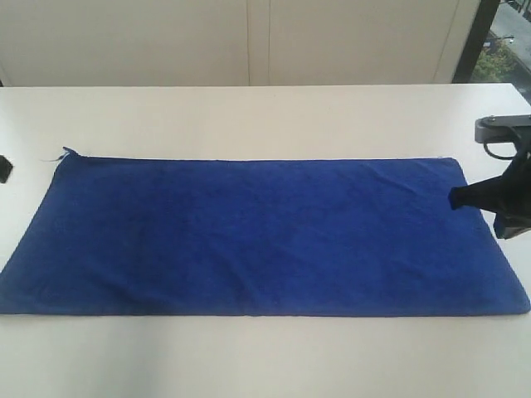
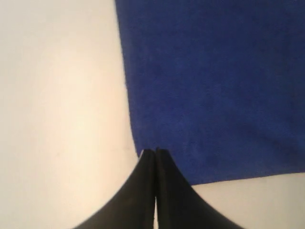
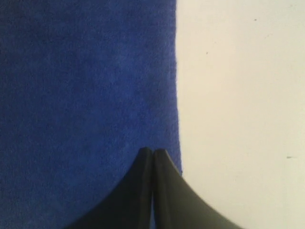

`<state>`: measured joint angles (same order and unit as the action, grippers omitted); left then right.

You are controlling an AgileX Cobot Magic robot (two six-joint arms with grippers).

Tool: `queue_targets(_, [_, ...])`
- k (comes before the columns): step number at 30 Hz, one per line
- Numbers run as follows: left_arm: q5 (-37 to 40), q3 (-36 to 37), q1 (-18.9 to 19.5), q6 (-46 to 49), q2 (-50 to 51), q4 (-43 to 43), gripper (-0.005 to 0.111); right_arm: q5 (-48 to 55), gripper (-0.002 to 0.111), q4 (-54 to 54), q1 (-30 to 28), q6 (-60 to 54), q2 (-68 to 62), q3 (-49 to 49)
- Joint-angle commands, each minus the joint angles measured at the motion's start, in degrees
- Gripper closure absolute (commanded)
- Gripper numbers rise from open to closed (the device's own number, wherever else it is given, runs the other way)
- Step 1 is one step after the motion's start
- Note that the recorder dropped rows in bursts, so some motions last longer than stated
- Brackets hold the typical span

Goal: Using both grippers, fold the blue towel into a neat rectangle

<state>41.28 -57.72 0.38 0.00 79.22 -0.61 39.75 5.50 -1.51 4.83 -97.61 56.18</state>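
The blue towel is too far over on my left gripper's side, so next I pinch the nearest short edge [image 3: 177, 126] with my right gripper and drag the towel over before folding.
The blue towel [image 1: 249, 236] lies flat on the white table [image 1: 249, 116] as a long rectangle, with a loose thread at its far left corner [image 1: 63, 152]. My right gripper [image 1: 455, 197] reaches in from the right, its tips over the towel's right end. In the right wrist view the right gripper [image 3: 152, 150] is shut, fingers pressed together above the towel [image 3: 86, 95] just inside its edge. Only a black bit of my left gripper [image 1: 4, 168] shows at the left border. In the left wrist view the left gripper [image 2: 155, 151] is shut beside a towel [image 2: 214, 86] corner.
Bare white tabletop surrounds the towel on all sides. A pale wall with panel seams [image 1: 257, 41] stands behind the table, and a dark window frame [image 1: 477, 37] rises at the back right.
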Motion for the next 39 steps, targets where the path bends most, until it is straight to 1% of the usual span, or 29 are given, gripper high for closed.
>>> queue_targets(1, [6.6, 0.4, 6.4, 3.1, -3.5, -3.9, 0.107, -3.3, 0.108, -6.7, -4.4, -7.1, -2.3, 1.8])
queue_targets(4, [11.1, 0.5, 9.5, 7.7, -4.0, -11.1, 0.107, -7.5, 0.108, -7.5, -4.8, -8.1, -4.2, 2.6])
queue_targets(7, [11.7, 1.0, 9.7, 8.8, -4.0, -14.1, 0.107, -12.0, 0.108, -7.5, -4.8, -8.3, -5.5, 2.6])
queue_targets(9, [11.6, 1.0, 9.7, 8.9, -4.0, -14.4, 0.107, -13.4, 0.105, -7.5, -4.8, -8.3, -6.5, 2.6])
queue_targets(16, [11.9, 1.0, 9.7, 9.1, -4.0, -14.2, 0.107, -14.6, 0.079, -7.5, -4.8, -8.3, -9.7, 2.6])
queue_targets(20, [10.2, 1.0, 9.7, 9.1, -4.0, -14.2, 0.107, -15.5, 0.07, -8.5, -4.7, -8.3, -9.9, 2.6])
queue_targets(30, [3.9, 1.0, 9.7, 9.1, -4.0, -14.2, 0.107, -14.6, 0.069, -9.9, -4.7, -8.8, -9.9, 2.6])
queue_targets(35, [0.4, 1.0, 9.7, 9.1, -4.0, -14.2, 0.107, -14.4, 0.069, -14.8, -4.7, -12.9, -10.7, 2.6])
queue_targets(39, [-1.9, 1.0, 9.7, 9.1, -4.0, -14.2, 0.107, -14.2, 0.069, -14.6, -4.7, -14.0, -12.7, 2.6])
